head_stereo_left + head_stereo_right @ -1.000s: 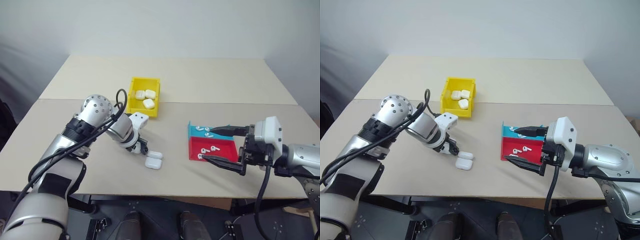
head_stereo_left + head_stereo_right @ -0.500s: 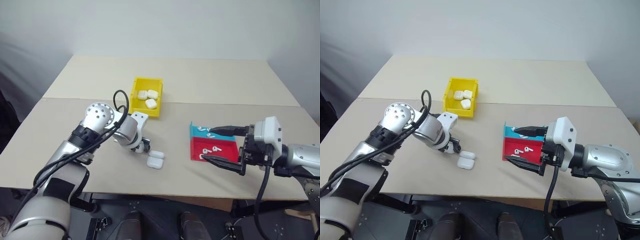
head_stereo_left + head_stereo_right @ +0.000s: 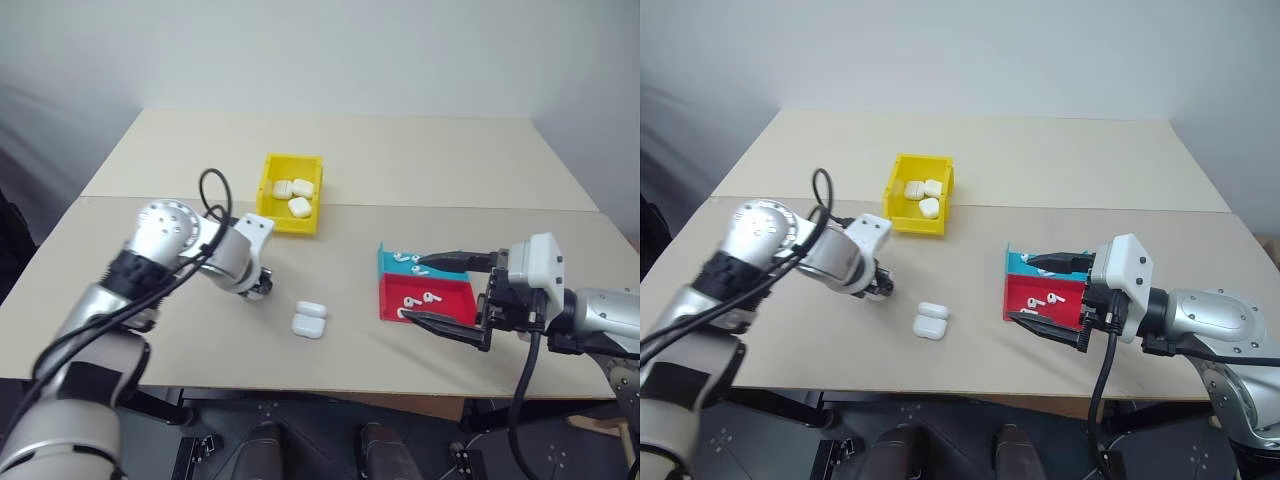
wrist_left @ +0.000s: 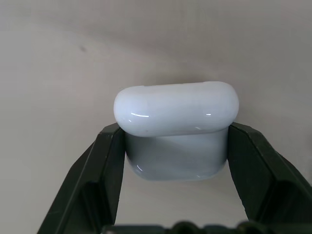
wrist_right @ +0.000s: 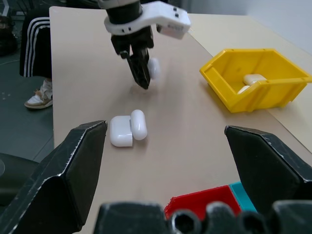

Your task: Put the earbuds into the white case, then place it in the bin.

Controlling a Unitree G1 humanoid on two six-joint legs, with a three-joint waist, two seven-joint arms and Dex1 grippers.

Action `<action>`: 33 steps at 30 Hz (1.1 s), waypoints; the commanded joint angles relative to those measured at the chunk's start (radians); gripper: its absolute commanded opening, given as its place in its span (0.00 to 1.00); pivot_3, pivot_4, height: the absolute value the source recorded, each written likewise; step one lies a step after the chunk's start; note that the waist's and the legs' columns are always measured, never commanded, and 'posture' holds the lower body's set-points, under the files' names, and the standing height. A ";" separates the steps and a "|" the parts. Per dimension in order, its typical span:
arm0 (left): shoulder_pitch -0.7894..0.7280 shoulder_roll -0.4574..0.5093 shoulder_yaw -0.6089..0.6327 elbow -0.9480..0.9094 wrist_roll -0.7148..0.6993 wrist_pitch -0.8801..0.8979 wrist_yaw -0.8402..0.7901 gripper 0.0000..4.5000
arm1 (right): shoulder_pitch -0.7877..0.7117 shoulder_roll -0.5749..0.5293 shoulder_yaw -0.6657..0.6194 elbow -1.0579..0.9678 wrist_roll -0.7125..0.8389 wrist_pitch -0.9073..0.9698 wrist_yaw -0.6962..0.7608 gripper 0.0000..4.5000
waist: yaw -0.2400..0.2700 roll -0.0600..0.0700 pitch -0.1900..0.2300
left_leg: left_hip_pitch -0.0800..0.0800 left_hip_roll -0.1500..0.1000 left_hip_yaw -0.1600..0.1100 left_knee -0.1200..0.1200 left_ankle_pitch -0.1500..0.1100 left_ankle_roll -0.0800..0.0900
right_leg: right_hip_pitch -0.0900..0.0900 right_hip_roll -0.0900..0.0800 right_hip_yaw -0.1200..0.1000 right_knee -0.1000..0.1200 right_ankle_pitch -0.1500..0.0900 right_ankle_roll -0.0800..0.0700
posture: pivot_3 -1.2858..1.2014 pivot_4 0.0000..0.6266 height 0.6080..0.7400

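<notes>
The right gripper needs to next close on the head of the earbud [image 3: 402, 313] lying nearest the front edge of the tray's red half.
My left gripper [image 3: 262, 288] is shut on an open white case [image 4: 175, 107], with a black finger [image 4: 102, 165] pressed against each side of it, low over the table. Another white case [image 3: 310, 320] lies on the table to its right with the lid flipped open. Several earbuds [image 3: 428, 297] lie in the red and teal tray [image 3: 450, 300]. My right gripper [image 3: 410, 289] stands wide open at the tray, one finger over the teal half and one at the red front edge. The yellow bin [image 3: 268, 192] stands behind the left gripper and holds three white cases [image 3: 297, 207].
The beige table [image 3: 420, 160] has a seam running across it under the bin. A person's striped trouser leg and shoe [image 5: 38, 73] show beyond the table's left side in the right wrist view.
My left gripper has shut on a white case and drawn left and slightly up, away from the open case. The right gripper has not moved.
</notes>
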 commanded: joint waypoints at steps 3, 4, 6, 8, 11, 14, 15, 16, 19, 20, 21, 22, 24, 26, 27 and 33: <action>0.126 0.120 0.213 -0.455 0.401 -0.168 -0.593 0.62 | -0.034 0.019 -0.003 -0.002 0.009 -0.020 -0.005 1.00 | 0.002 0.000 0.000 | 0.000 0.000 0.000 0.000 0.001 -0.003 | 0.000 0.000 0.000 -0.001 0.000 0.000 | 0.52 0.24 1.00; 0.166 0.128 0.233 -0.495 0.477 -0.236 -0.689 0.62 | -0.039 0.022 0.001 0.001 0.008 -0.019 -0.006 1.00 | 0.003 0.001 0.000 | 0.000 0.000 0.001 -0.001 0.001 -0.004 | 0.000 0.000 0.000 -0.001 0.000 0.000 | 0.52 0.24 1.00; 0.266 0.114 0.298 -0.539 0.597 -0.397 -0.911 0.62 | -0.049 0.026 0.008 0.007 0.003 -0.021 -0.004 1.00 | 0.003 0.001 -0.001 | 0.001 0.000 0.001 -0.001 0.001 -0.005 | 0.001 0.000 0.000 -0.001 -0.001 -0.002 | 0.52 0.24 1.00; 0.397 0.067 0.366 -0.571 0.730 -0.644 -1.215 0.62 | -0.058 0.027 0.010 0.012 0.002 -0.020 -0.001 1.00 | 0.004 0.001 -0.001 | 0.001 0.001 0.001 -0.001 0.001 -0.005 | 0.001 0.000 -0.001 -0.001 -0.003 -0.007 | 0.52 0.24 1.00; 0.508 0.008 0.407 -0.563 0.854 -0.863 -1.537 0.62 | -0.069 0.021 0.008 0.015 0.006 -0.016 0.001 1.00 | 0.004 0.001 -0.001 | 0.000 0.001 0.001 -0.001 0.001 -0.005 | 0.001 -0.001 -0.001 -0.002 -0.003 -0.008 | 0.52 0.24 1.00; 0.534 -0.042 0.423 -0.523 0.887 -0.942 -1.726 0.62 | -0.074 0.012 0.005 0.019 0.006 -0.016 0.011 1.00 | 0.006 0.001 -0.001 | -0.001 0.001 0.001 0.000 0.001 -0.005 | 0.001 0.000 -0.001 -0.002 -0.003 -0.008 | 0.52 0.24 1.00; 0.541 -0.058 0.423 -0.507 0.901 -0.983 -1.821 0.62 | -0.079 0.007 0.005 0.022 0.005 -0.014 0.015 1.00 | 0.004 0.001 -0.001 | -0.001 0.001 0.001 0.000 0.001 -0.004 | 0.001 0.000 -0.001 -0.002 -0.003 -0.008 | 0.52 0.24 1.00; 0.545 -0.071 0.424 -0.495 0.915 -1.012 -1.890 0.62 | -0.082 0.003 0.005 0.024 0.003 -0.013 0.018 1.00 | 0.004 0.002 -0.001 | -0.001 0.001 0.001 0.000 0.001 -0.004 | 0.001 0.000 -0.001 -0.002 -0.003 -0.007 | 0.52 0.24 1.00; 0.536 -0.109 0.413 -0.457 0.965 -1.072 -2.040 0.62 | -0.096 -0.011 0.006 0.038 -0.002 -0.013 0.032 1.00 | 0.003 0.002 -0.001 | 0.000 0.001 0.001 0.000 0.001 -0.004 | 0.001 0.000 -0.001 -0.002 -0.003 -0.007 | 0.52 0.24 1.00; 0.532 -0.121 0.412 -0.446 0.977 -1.083 -2.074 0.62 | -0.100 -0.016 0.008 0.041 -0.003 -0.011 0.034 1.00 | 0.003 0.002 -0.001 | 0.000 0.001 0.001 0.000 0.001 -0.004 | 0.001 0.000 -0.001 -0.002 -0.003 -0.006 | 0.52 0.24 1.00; 0.526 -0.138 0.410 -0.434 0.991 -1.099 -2.108 0.62 | -0.106 -0.021 0.009 0.047 -0.006 -0.009 0.036 1.00 | 0.002 0.001 -0.001 | 0.000 0.001 0.001 0.000 0.001 -0.004 | 0.001 0.000 -0.001 -0.002 -0.003 -0.005 | 0.52 0.24 1.00; 0.519 -0.164 0.407 -0.426 0.995 -1.109 -2.128 0.62 | -0.118 -0.035 0.018 0.056 -0.018 0.003 0.032 1.00 | 0.002 0.002 -0.001 | 0.000 0.001 0.001 0.000 0.001 -0.004 | 0.001 0.000 -0.001 -0.002 -0.002 -0.003 | 0.52 0.24 1.00; 0.508 -0.200 0.404 -0.418 1.002 -1.117 -2.157 0.62 | -0.139 -0.059 0.037 0.071 -0.046 0.023 0.023 1.00 | 0.002 0.002 -0.001 | 0.000 0.001 0.001 0.000 0.001 -0.004 | 0.001 0.000 -0.001 -0.002 -0.002 0.002 | 0.52 0.24 1.00; 0.509 -0.220 0.403 -0.416 1.018 -1.129 -2.194 0.62 | -0.162 -0.095 0.072 0.085 -0.087 0.056 0.012 1.00 | 0.001 0.002 -0.001 | -0.001 0.001 0.001 0.001 0.001 -0.003 | 0.001 0.000 -0.001 -0.002 -0.002 0.003 | 0.52 0.24 1.00; 0.512 -0.227 0.406 -0.414 1.023 -1.133 -2.213 0.62 | -0.180 -0.115 0.097 0.096 -0.113 0.074 0.010 1.00 | 0.000 0.002 -0.001 | 0.000 0.002 0.001 0.001 0.001 -0.003 | 0.001 0.000 -0.001 -0.002 -0.002 0.003 | 0.52 0.24 1.00; 0.505 -0.248 0.419 -0.387 1.042 -1.140 -2.289 0.62 | -0.295 -0.206 0.216 0.141 -0.154 0.187 0.069 1.00 | -0.006 0.002 -0.001 | 0.000 0.002 0.000 0.001 0.001 -0.003 | 0.000 0.000 -0.001 -0.001 -0.002 0.004 | 0.52 0.24 1.00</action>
